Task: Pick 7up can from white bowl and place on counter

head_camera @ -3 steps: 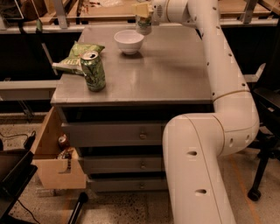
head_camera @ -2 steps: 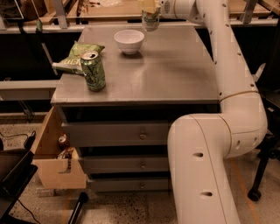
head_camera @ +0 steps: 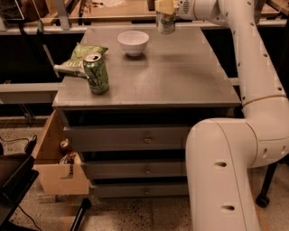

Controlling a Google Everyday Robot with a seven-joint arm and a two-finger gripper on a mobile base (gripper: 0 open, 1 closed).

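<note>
I will use my gripper to set the 7up can down on the open grey counter (head_camera: 168, 74) next to the white bowl, a little closer to the drawers.
My gripper (head_camera: 165, 13) is at the top of the camera view, over the far edge of the grey counter (head_camera: 180, 72). It is shut on the 7up can (head_camera: 166, 23), a pale can with green print that hangs below the fingers, just above the counter top. The white bowl (head_camera: 133, 42) stands empty on the counter, to the left of the held can and apart from it.
A dark green patterned can (head_camera: 96, 73) stands at the counter's front left, with a green snack bag (head_camera: 81, 57) behind it. A cardboard box (head_camera: 56, 158) with small items sits on the floor at the left. A wooden bench (head_camera: 117, 9) runs behind the counter.
My gripper has moved to the right with the can, away from the bowl. The bowl and the green can have not moved.
</note>
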